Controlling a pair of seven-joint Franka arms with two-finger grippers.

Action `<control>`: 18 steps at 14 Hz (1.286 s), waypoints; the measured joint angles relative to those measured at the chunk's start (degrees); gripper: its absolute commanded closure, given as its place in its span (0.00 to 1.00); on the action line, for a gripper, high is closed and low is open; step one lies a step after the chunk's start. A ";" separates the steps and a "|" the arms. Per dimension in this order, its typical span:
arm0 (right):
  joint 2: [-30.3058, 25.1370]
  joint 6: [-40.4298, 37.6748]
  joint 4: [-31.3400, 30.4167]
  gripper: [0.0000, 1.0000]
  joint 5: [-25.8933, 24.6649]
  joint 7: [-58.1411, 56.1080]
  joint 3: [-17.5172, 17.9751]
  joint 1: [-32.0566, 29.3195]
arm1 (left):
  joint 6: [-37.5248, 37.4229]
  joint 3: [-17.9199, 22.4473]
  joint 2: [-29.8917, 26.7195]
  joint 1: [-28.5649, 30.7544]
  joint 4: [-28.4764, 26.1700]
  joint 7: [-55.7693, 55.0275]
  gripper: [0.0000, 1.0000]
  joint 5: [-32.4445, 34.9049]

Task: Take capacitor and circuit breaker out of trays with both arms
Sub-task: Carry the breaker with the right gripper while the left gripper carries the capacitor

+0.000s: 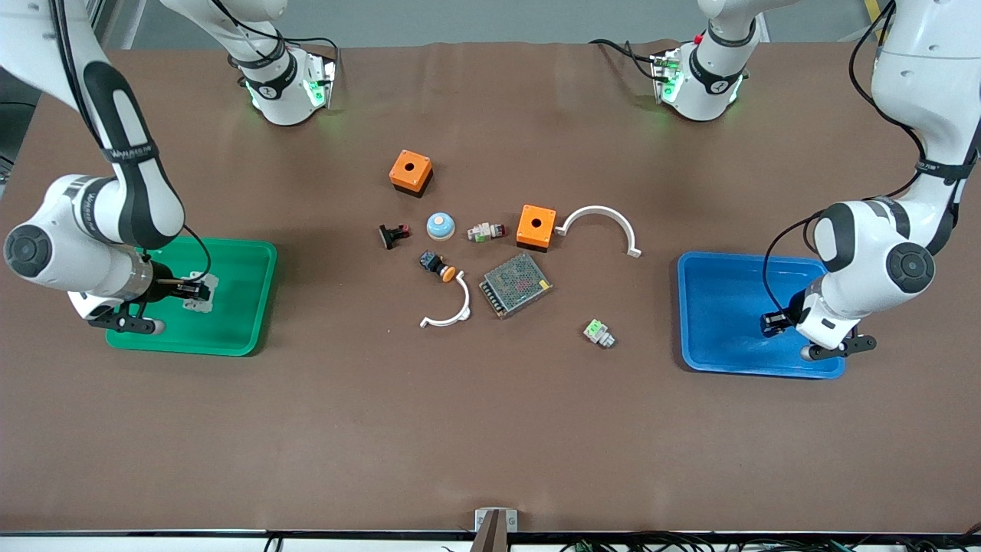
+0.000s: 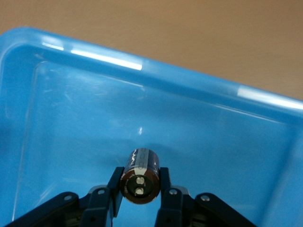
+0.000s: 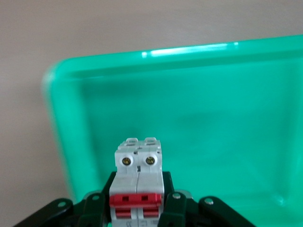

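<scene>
Next, I set the breaker down beside the black button with orange cap [image 1: 401, 285], on its green tray side, using my right gripper.
My left gripper [image 1: 772, 322] is shut on the capacitor [image 2: 140, 176], a stubby black cylinder, and holds it over the blue tray [image 1: 716, 284]; the tray's floor fills the left wrist view [image 2: 94, 132]. My right gripper [image 1: 201, 291] is shut on the breaker [image 3: 138, 182], a white-grey block with a red lever, and holds it over the green tray [image 1: 245, 307], whose floor shows in the right wrist view [image 3: 213, 123]. The breaker also shows in the front view [image 1: 201, 294].
Mid-table lie two orange boxes [image 1: 411, 172] [image 1: 536, 227], a mesh power supply [image 1: 516, 284], two white curved pieces [image 1: 601, 225] [image 1: 448, 307], a black button with orange cap [image 1: 437, 265], a black-and-red part [image 1: 394, 234], a blue dome [image 1: 441, 225] and green-white connectors [image 1: 598, 333].
</scene>
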 measured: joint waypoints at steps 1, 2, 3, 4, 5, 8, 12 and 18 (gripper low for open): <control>-0.66 -2.37 1.76 1.00 0.36 2.98 0.22 3.53 | -2.16 -0.18 -1.80 -1.79 0.17 -2.28 1.00 0.00; -0.91 -2.53 2.47 0.99 1.06 6.44 0.39 7.54 | -4.21 -0.48 -3.53 -3.76 0.18 -5.15 1.00 0.00; -0.73 -1.03 2.45 0.99 1.77 9.82 0.51 11.67 | -5.74 -1.19 -4.89 -5.79 0.11 -8.78 1.00 0.00; -0.16 1.31 2.13 0.99 2.25 12.78 0.61 15.38 | -6.44 -2.21 -5.67 -7.72 -0.09 -12.80 1.00 0.00; 0.81 3.73 1.79 0.99 2.36 15.48 0.66 18.48 | -6.64 -3.21 -5.93 -9.72 -0.38 -16.41 1.00 0.00; 4.68 10.34 1.40 0.99 2.39 23.33 0.60 24.89 | -6.57 -4.06 -4.95 -16.98 -1.26 -25.86 1.00 0.00; 8.97 17.08 1.38 1.00 2.40 27.80 0.50 29.66 | -0.97 -4.10 -2.68 -23.10 -4.85 -36.61 1.00 0.00; 11.97 20.75 1.45 1.00 2.40 34.83 0.44 33.07 | 3.82 -4.10 -0.95 -28.61 -8.65 -45.65 0.98 0.00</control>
